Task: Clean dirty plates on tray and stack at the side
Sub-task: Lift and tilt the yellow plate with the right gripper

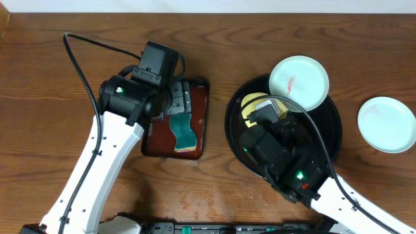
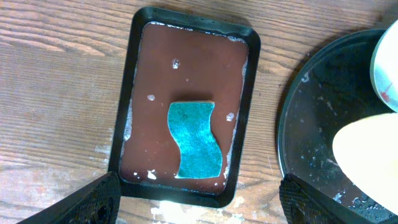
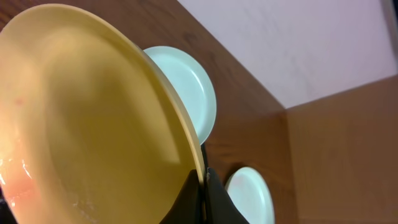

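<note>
I should release the pale yellow plate from my right gripper on top of the bluish-white plate [image 1: 387, 125] [image 3: 250, 196] that lies on the wood table.
My right gripper [image 3: 202, 186] is shut on the rim of the pale yellow plate [image 3: 93, 118] and holds it tilted over the black tray [image 1: 328, 140]; the plate shows partly under the arm in the overhead view [image 1: 253, 104]. A bluish-white plate with a red smear [image 1: 299, 81] rests on the tray's far rim. Another bluish-white plate [image 1: 387, 123] lies on the wood table to the right. My left gripper [image 2: 199, 202] is open above the small dark-red tray [image 2: 186, 62], with the teal sponge [image 2: 196, 140] lying in it.
The dark-red tray [image 1: 198, 110] sits left of the black tray [image 2: 305, 143]. White residue marks the wood near it. A pale wall runs along the table's far edge [image 3: 292, 43].
</note>
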Available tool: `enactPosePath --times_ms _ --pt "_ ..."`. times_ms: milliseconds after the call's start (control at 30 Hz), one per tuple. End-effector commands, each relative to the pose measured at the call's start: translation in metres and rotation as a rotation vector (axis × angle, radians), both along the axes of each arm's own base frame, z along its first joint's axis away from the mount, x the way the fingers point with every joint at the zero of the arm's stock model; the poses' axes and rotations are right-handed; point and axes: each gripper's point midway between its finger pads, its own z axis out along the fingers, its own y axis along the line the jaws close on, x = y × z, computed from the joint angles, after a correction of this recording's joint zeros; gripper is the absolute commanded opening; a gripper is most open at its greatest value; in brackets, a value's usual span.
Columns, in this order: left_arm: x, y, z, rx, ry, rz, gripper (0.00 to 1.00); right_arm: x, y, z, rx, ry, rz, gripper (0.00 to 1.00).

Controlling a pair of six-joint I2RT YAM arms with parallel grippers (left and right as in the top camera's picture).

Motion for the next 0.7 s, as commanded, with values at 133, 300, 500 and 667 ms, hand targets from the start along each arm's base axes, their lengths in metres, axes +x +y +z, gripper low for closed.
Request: enactPosePath --times_ms 133,300,500,667 --pt "0.001 0.001 0.003 0.006 -0.008 -0.005 0.82 -0.001 -0.002 0.012 -0.062 -0.033 0.005 0.01" --pt "0.001 0.001 0.003 0.006 -0.008 -0.005 0.82 -0.001 -0.003 0.016 -0.071 -0.054 -0.006 0.01" --pt "0.001 0.001 0.003 0.006 -0.008 -0.006 0.83 -0.005 -0.004 0.033 -0.132 -0.136 -0.039 0.01" --pt "0.001 0.001 0.003 0.006 -0.008 -0.005 0.83 -0.011 0.009 0.033 -0.131 -0.141 0.009 0.01"
